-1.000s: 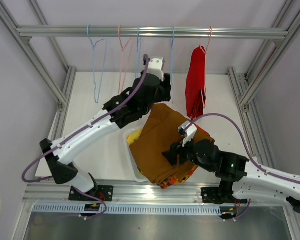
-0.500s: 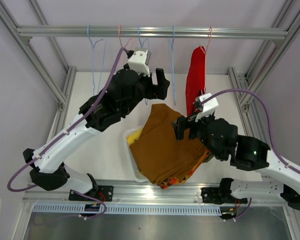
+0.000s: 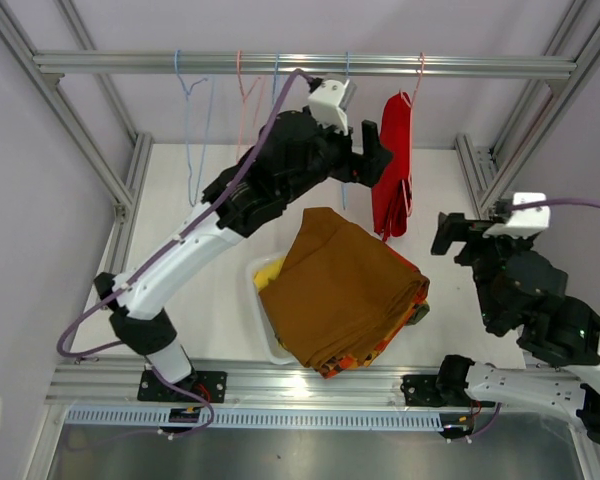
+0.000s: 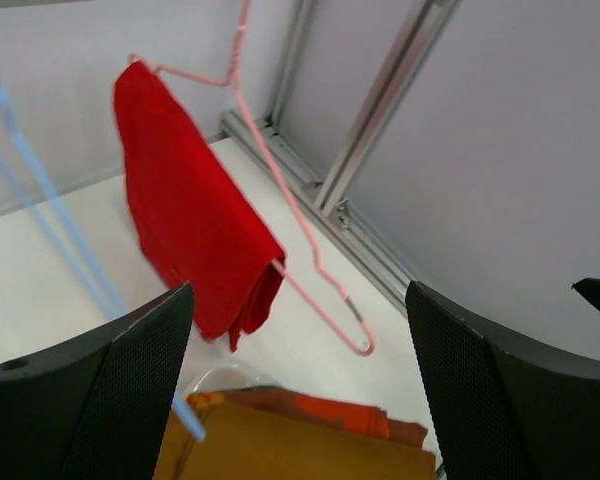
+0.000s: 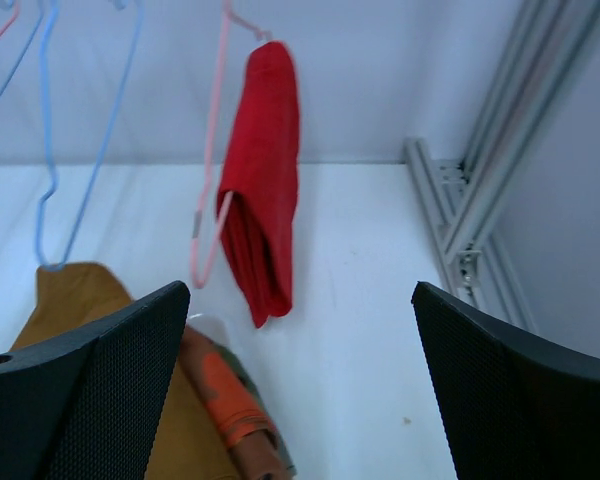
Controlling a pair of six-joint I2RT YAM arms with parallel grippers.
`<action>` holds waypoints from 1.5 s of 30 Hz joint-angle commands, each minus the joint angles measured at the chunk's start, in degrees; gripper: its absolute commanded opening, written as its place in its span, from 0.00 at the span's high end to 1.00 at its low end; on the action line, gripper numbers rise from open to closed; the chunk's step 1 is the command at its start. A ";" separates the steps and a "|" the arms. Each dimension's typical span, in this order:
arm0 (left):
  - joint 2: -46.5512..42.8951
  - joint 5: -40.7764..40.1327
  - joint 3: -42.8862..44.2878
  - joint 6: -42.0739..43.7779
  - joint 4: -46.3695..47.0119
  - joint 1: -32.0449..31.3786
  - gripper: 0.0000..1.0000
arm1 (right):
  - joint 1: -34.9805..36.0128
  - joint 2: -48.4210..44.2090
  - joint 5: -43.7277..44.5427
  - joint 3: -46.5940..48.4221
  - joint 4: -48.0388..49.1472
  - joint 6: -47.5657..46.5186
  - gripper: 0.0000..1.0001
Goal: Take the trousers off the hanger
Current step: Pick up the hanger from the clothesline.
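Observation:
My left gripper is to close next on the near sloping side [image 3: 412,140] [image 4: 285,190] of the pink hanger that holds the red trousers.
The red trousers [image 3: 392,165] hang folded over a pink hanger [image 3: 417,75] at the right end of the rail. They also show in the left wrist view [image 4: 185,225] and the right wrist view [image 5: 265,200]. My left gripper [image 3: 372,160] is open and empty, just left of the red trousers at their height. My right gripper [image 3: 457,233] is open and empty, to the right of and below them. The brown trousers [image 3: 345,285] lie on top of a pile. The yellow pair [image 3: 269,272] and the orange-red patterned pair [image 3: 378,348] peek out beneath. The camouflage pair shows a bit at the right edge.
The pile sits in a white basket [image 3: 262,330] at the table's near middle. Empty hangers hang on the rail [image 3: 300,64]: blue [image 3: 192,130], pink [image 3: 246,110], blue [image 3: 344,140], blue. Aluminium frame posts [image 3: 520,150] stand at the right.
My left arm swung up and right, from the middle hangers to beside the red trousers. My right arm lifted off the brown pile and pulled back to the right.

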 commanded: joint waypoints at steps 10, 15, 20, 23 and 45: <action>15.73 10.44 14.12 -5.17 5.25 2.20 0.09 | -0.66 -9.39 8.28 -12.44 8.26 -4.95 0.01; 19.25 14.92 14.20 -6.41 9.54 3.87 0.08 | -0.66 -11.59 7.94 -15.77 9.58 -5.12 0.01; 22.76 17.30 14.64 -7.46 13.77 5.01 0.08 | -0.84 -12.04 6.70 -17.54 11.52 -5.65 0.00; 24.26 20.20 15.34 -9.48 16.49 6.06 0.08 | -1.01 -11.60 5.82 -18.24 12.22 -5.65 0.01; 30.15 34.70 12.36 -19.77 30.39 9.14 0.44 | -3.21 -10.63 1.95 -19.56 12.66 -5.48 0.01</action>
